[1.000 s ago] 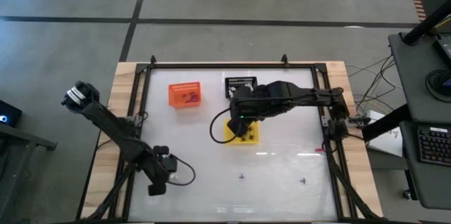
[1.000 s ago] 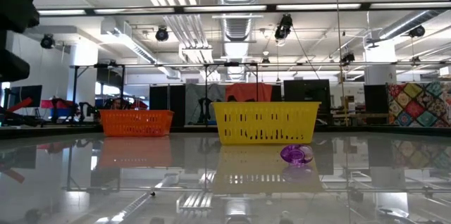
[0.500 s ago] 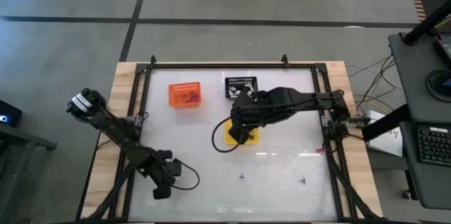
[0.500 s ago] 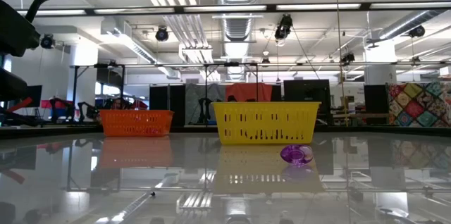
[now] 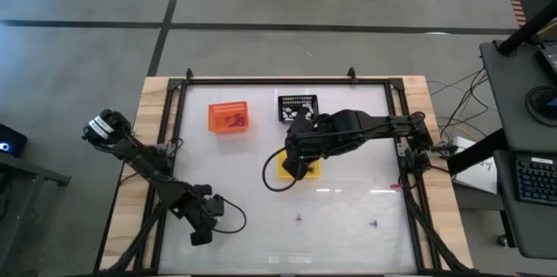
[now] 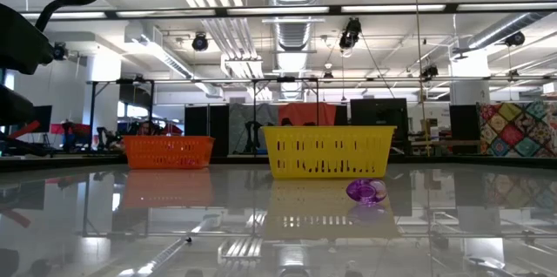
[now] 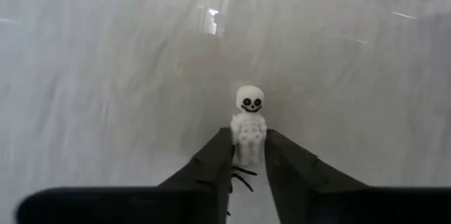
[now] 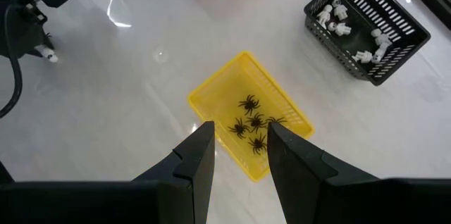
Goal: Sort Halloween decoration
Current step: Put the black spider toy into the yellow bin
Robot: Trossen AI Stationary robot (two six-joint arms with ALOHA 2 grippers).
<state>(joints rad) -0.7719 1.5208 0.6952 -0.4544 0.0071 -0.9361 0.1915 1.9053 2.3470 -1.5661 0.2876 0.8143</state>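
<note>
The legs of the black spider stick out beside the white skeleton in my left gripper, so I should open, leave the skeleton and take only the spider (image 7: 232,173) first.
My left gripper (image 5: 202,225) is at the table's near left and shut on a tiny white skeleton (image 7: 249,101); it also shows in the right wrist view as the left gripper (image 8: 35,5). My right gripper (image 8: 239,129) hangs open and empty above the yellow basket (image 8: 227,90), in which several black spiders (image 8: 252,124) lie. The black basket (image 8: 366,23) holds several white skeletons. The orange basket (image 5: 229,117) holds purple pieces. Two purple pieces (image 5: 298,219) (image 5: 375,223) lie on the table near its near edge, one seen as the purple piece (image 6: 365,192) in the low view. My left gripper pinches the skeleton by its ribcage (image 7: 246,131) between the two fingers (image 7: 215,157). The skull (image 7: 249,100) sticks out past the fingertips, and the legs lie back between them. Whether the figure touches the table, I cannot tell.
The three baskets stand in the far half of the table: orange to the left, black (image 5: 297,107) in the middle, yellow (image 5: 309,169) in front of it under my right arm. A black frame (image 5: 261,79) borders the tabletop. The near half holds the purple pieces and, at my left gripper's fingers, a black spider.
My left arm swung and carried its gripper slightly toward the near right. My right gripper moved a little toward the near edge over the yellow basket. Both then stayed still.
</note>
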